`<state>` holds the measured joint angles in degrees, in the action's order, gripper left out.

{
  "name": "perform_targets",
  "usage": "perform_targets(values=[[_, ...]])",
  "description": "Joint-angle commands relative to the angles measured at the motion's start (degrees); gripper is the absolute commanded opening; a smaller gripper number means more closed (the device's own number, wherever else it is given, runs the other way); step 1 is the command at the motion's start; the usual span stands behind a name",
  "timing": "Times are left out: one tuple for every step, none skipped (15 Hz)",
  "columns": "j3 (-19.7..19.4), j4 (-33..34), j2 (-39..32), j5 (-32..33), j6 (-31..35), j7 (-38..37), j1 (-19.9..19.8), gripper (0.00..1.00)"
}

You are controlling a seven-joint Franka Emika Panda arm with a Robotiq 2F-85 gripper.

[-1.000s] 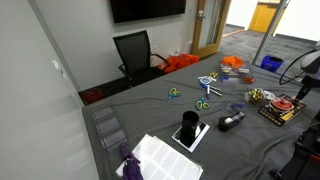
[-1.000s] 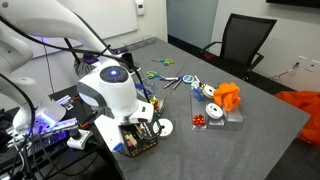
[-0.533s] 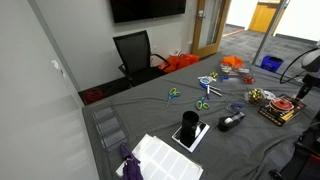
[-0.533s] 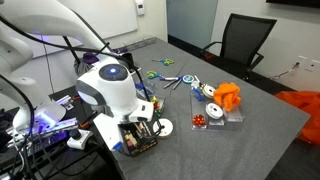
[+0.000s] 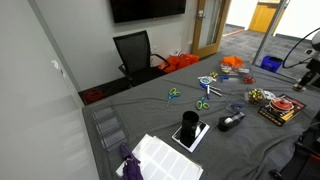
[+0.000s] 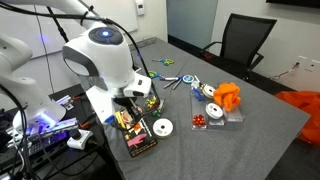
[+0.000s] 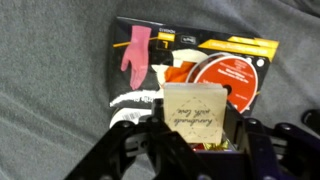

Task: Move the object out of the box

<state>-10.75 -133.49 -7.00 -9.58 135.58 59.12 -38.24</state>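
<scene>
I need to let go of the beige block in the clear container with the blue object [image 5: 238,103], behind the black tape dispenser.
In the wrist view my gripper [image 7: 195,137] is shut on a beige square block [image 7: 192,106] with dark handwriting, held between its two black fingers above the box. The low dark box [image 7: 128,62] lies below it on the grey cloth and has a pink glove and yellow edging printed on it, with a red round disc [image 7: 227,73] on top. In an exterior view the gripper [image 6: 129,108] hangs just above the box [image 6: 141,144] near the table's front corner. The box also shows in an exterior view [image 5: 279,109], with the arm at the right edge.
A white disc [image 6: 163,126] lies beside the box. Clear plastic containers [image 6: 209,112] with red bits and an orange object [image 6: 230,96] stand further back. Scissors [image 6: 170,78] lie mid-table. A black chair [image 6: 243,40] stands behind the table, and a blue bin [image 5: 271,62] is on the floor.
The arm has risen and shifted away from the box, which now shows more fully beneath the gripper. The other things have not moved.
</scene>
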Motion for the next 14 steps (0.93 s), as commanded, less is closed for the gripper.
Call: perform_targets(values=[[-1.3,-2.3,4.9,-3.9,-2.5,-8.3,6.3,0.31],[-1.3,-2.8,5.6,-5.1,-2.0,-11.3,8.3,0.31],[-1.3,-3.3,6.1,-6.5,-1.4,-14.4,10.4,0.31],[-1.4,-3.7,6.3,-7.7,-0.9,-17.5,12.4,0.31],[-1.3,-4.1,6.4,-8.8,-0.6,-20.4,14.2,0.31],[-1.0,-4.4,6.4,-10.1,-0.4,-23.2,15.8,0.31],[-0.8,-4.7,6.4,-11.6,-0.2,-25.5,17.2,0.31],[-0.4,-5.2,6.3,-13.3,0.4,-28.0,18.7,0.31],[-0.2,-5.5,6.1,-14.9,1.3,-30.1,19.9,0.31],[-0.2,-5.8,6.0,-15.0,2.3,-32.4,20.9,0.31],[-1.2,-3.6,4.9,-13.4,-0.2,-29.6,20.6,0.56],[-1.0,-3.9,4.9,-13.6,0.4,-31.4,21.4,0.56],[-0.9,-4.1,4.9,-13.7,0.8,-32.3,21.8,0.56],[-0.9,-4.2,4.9,-13.7,1.0,-32.7,21.9,0.56]])
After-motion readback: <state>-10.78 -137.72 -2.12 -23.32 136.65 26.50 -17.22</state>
